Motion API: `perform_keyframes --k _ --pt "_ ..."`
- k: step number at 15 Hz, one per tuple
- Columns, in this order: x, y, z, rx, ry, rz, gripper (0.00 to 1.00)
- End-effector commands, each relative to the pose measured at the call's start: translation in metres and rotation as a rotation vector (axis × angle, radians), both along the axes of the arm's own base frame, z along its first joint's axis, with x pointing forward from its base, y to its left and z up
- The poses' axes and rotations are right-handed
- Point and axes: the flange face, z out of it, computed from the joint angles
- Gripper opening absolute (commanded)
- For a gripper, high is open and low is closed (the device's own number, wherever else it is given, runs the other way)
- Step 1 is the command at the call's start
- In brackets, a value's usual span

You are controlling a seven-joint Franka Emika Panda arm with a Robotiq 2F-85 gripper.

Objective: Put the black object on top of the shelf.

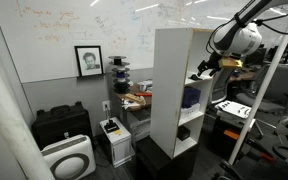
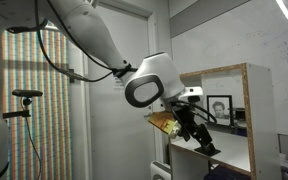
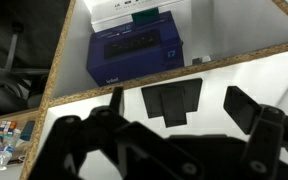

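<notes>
I should close my gripper on the opposite short ends (image 1: 194, 77) (image 3: 172, 98) of the black object that lies on the white shelf board above the blue-purple box.
The shelf (image 1: 169, 85) is a tall white unit with raw chipboard edges; it also shows in an exterior view (image 2: 246, 110) and in the wrist view (image 3: 234, 72). In the wrist view the black object (image 3: 171, 103) lies on a white shelf board, a small dark flat-looking item. My gripper (image 3: 181, 98) hovers over it with both fingers spread wide, one on each side and apart from it. In both exterior views the gripper (image 1: 206, 68) (image 2: 199, 135) is at the shelf's open front, at an upper compartment.
A blue-purple box (image 3: 134, 50) (image 1: 191, 97) sits in the compartment below, with a white box (image 3: 134, 12) under it. A dark item (image 1: 184, 132) sits lower in the shelf. Black cases (image 1: 62, 125) and a white appliance (image 1: 69, 157) stand on the floor.
</notes>
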Motion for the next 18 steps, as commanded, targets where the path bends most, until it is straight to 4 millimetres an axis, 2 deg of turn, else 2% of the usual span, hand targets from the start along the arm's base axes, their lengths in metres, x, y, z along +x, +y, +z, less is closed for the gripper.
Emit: perform_keyframes --k 1,8,13,14,18 --pt "0.025 -0.008 0.001 -0.036 -0.011 -0.052 1.0" --pt "0.057 -0.014 -0.011 -0.061 -0.007 -0.119 1.0" --pt "0.072 -0.014 -0.016 -0.058 -0.009 -0.201 1.0" --pt "0.075 -0.013 -0.017 -0.056 -0.011 -0.21 0.88" --pt "0.083 -0.008 -0.016 -0.052 -0.012 -0.233 0.98"
